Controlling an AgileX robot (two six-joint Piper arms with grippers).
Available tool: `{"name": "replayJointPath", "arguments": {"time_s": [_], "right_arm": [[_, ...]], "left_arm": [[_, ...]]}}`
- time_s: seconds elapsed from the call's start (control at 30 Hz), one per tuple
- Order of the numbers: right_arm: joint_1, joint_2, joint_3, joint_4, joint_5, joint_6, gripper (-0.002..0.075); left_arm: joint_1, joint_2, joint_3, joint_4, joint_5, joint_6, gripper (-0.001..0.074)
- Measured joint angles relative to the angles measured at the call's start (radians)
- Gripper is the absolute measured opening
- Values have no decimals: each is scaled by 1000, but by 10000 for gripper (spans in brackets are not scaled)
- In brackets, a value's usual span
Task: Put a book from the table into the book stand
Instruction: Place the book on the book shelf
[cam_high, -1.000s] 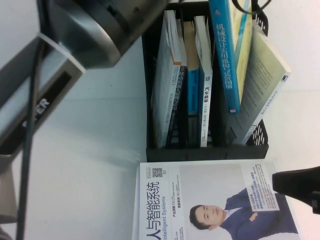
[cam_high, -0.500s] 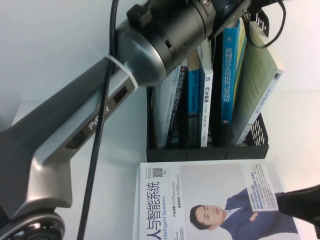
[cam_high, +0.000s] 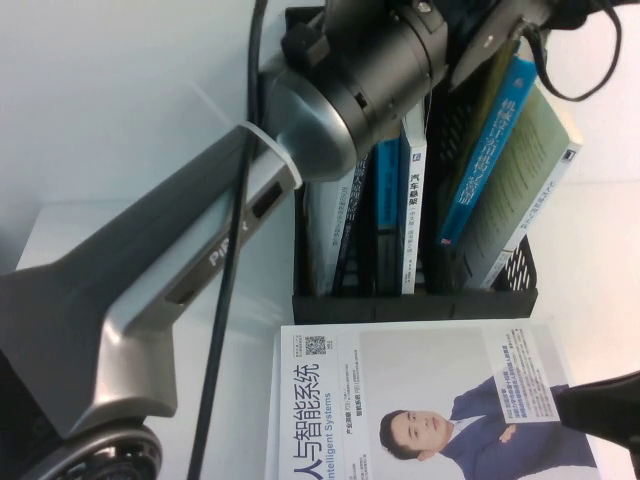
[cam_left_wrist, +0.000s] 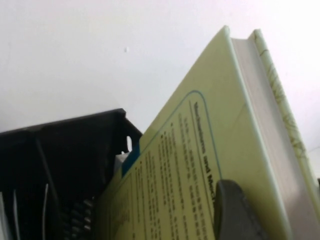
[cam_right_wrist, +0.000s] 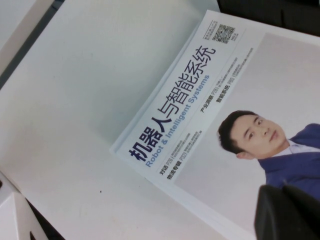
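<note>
The robot's left gripper should release the pale yellow-green book low in the black book stand (cam_high: 461, 285), against the grey-covered book.
The pale yellow-green book (cam_high: 492, 150) with the blue spine stands tilted in the right compartment of the black book stand (cam_high: 410, 305), leaning on a grey-covered book (cam_high: 535, 180). My left gripper (cam_high: 497, 30) is above the stand's back and shut on the book's top edge. In the left wrist view one finger (cam_left_wrist: 234, 215) presses on the book's cover (cam_left_wrist: 190, 150), with the stand's rim (cam_left_wrist: 75, 130) beside it. My right gripper (cam_high: 600, 408) hovers shut over the front right corner of the white portrait book (cam_high: 420, 400); it also shows in the right wrist view (cam_right_wrist: 287, 215).
The stand's left and middle compartments hold several upright books (cam_high: 400, 200). The white portrait book (cam_right_wrist: 220, 115) lies flat on the white table (cam_high: 150, 120), right in front of the stand. My left arm (cam_high: 230, 230) stretches diagonally across the left half.
My left arm has reached further in and lowered the yellow-green book into the right compartment. The book now tilts right against the grey book. The right gripper has barely moved.
</note>
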Motion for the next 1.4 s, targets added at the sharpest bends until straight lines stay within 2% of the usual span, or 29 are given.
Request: {"name": "replayJointPath", "arguments": {"time_s": [0.13, 0.23, 0.4, 0.5, 0.8, 1.1, 1.17, 1.33, 1.4], "right_arm": [[0, 0, 0, 0, 0, 0, -3], [0, 0, 0, 0, 2, 0, -3], [0, 0, 0, -1, 6, 0, -3], [0, 0, 0, -1, 6, 0, -3], [0, 0, 0, -1, 6, 4, -3], [0, 0, 0, -7, 15, 4, -3], [0, 0, 0, -11, 17, 4, -3], [0, 0, 0, -17, 19, 4, -3], [0, 0, 0, -20, 15, 4, -3]], "left_arm": [[-12, 17, -31, 73, 34, -71, 276], [6, 20, -49, 151, 72, -187, 249], [51, 20, -58, 263, 146, -270, 194], [60, 20, -58, 314, 187, -311, 189], [45, 22, -60, 312, 176, -309, 189], [31, 27, -60, 225, 105, -179, 189], [39, 27, -60, 202, 98, -177, 204], [42, 27, -60, 67, -13, -183, 358], [38, 27, -60, 29, -59, -183, 386]]}}
